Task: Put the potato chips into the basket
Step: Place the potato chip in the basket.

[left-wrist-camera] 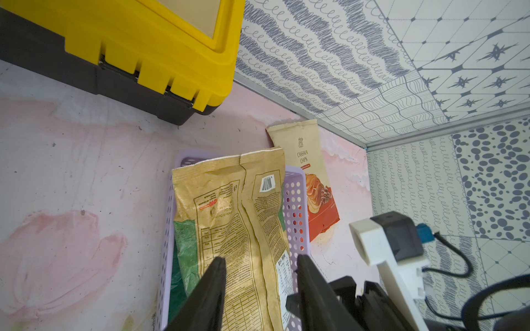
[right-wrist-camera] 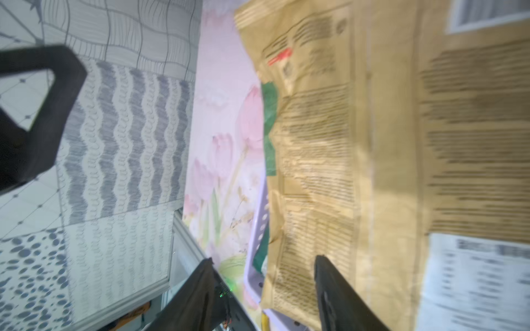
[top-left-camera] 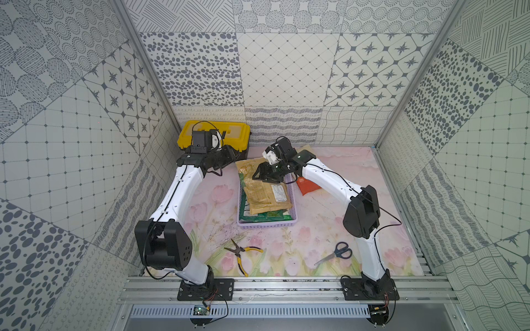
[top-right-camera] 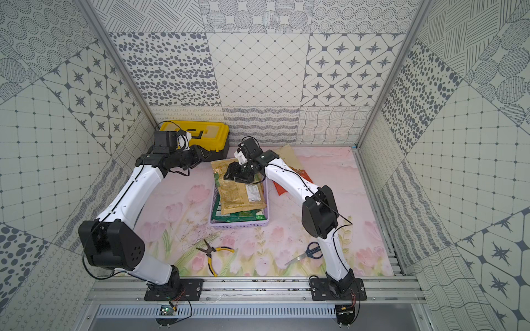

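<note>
Next, I close my right gripper on the orange side edge (top-left-camera: 299, 180) of the Cassava Chips bag beside the lilac basket.
The lilac basket (top-left-camera: 266, 225) (top-right-camera: 239, 224) stands mid-table. A tan-gold bag of potato chips (top-left-camera: 266, 195) (top-right-camera: 239, 196) (left-wrist-camera: 238, 215) (right-wrist-camera: 372, 143) lies on top in it, its far end sticking out past the rim. Green bags (top-left-camera: 263, 215) (top-right-camera: 238, 216) lie beneath. The cream-orange Cassava Chips bag (top-left-camera: 308, 186) (top-right-camera: 282, 187) (left-wrist-camera: 312, 177) lies on the mat just right of the basket. My right gripper (top-left-camera: 259, 176) (top-right-camera: 232, 174) (right-wrist-camera: 262, 266) hovers open over the tan bag's far end, gripping nothing. My left gripper (top-left-camera: 233, 153) (top-right-camera: 205, 153) (left-wrist-camera: 261, 263) is open and empty beside the toolbox.
A yellow-and-black toolbox (top-left-camera: 215, 134) (top-right-camera: 200, 134) (left-wrist-camera: 143, 43) stands at the back left against the wall. Yellow-handled pliers (top-left-camera: 242, 253) and blue scissors (top-left-camera: 335, 252) lie near the front edge. Patterned walls close in three sides.
</note>
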`<state>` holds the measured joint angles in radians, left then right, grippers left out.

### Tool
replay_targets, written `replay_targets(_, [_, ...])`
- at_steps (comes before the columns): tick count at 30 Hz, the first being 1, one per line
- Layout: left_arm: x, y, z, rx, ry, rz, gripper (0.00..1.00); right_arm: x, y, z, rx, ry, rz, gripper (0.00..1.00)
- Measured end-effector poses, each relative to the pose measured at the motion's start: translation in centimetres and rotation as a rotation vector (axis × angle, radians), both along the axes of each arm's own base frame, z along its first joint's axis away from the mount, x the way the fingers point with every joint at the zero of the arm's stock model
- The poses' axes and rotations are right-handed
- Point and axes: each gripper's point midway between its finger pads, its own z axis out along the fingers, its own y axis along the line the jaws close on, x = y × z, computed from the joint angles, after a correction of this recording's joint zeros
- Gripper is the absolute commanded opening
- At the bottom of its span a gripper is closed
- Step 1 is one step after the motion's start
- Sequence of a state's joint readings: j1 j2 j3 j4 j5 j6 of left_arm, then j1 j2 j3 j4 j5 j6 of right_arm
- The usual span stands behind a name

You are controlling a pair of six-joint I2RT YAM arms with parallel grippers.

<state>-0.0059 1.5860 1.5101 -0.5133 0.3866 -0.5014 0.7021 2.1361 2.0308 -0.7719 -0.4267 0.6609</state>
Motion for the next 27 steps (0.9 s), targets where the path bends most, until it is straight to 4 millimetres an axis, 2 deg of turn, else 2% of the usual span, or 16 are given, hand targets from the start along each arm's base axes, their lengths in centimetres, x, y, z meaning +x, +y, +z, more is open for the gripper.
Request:
replay_targets(3, [0.0,0.0,0.1,0.0,-0.003,0.0,0.45,0.5,-1.9,-3.8,-0.092,0.029,-0.041,0.6])
replay_targets(5, [-0.1,0.0,0.2,0.0,-0.005,0.0,0.45,-0.5,-2.6,-6.7,-0.155,0.071,-0.039,0.6])
replay_targets(7, [-0.1,0.0,0.2,-0.001,-0.004,0.0,0.44,-1.5,-2.8,-8.3,-0.194,0.079,-0.028,0.6])
replay_targets(14, [-0.1,-0.2,0.0,-0.018,0.001,-0.003,0.45,-4.1,-3.1,-7.7,-0.221,0.048,-0.003,0.6])
replay_targets(19, [0.3,-0.5,-1.1,-0.045,0.032,-0.011,0.45,-5.3,-2.8,-7.5,-0.248,0.056,0.022,0.6])
replay_targets(24, [1.2,-1.1,-3.8,-0.06,0.096,-0.023,0.45,-6.6,-2.6,-8.0,-0.27,0.072,0.045,0.58])
replay_targets(27, [1.8,-2.4,-6.0,-0.059,0.148,-0.048,0.45,-7.0,-2.7,-8.3,-0.272,0.071,0.05,0.57])
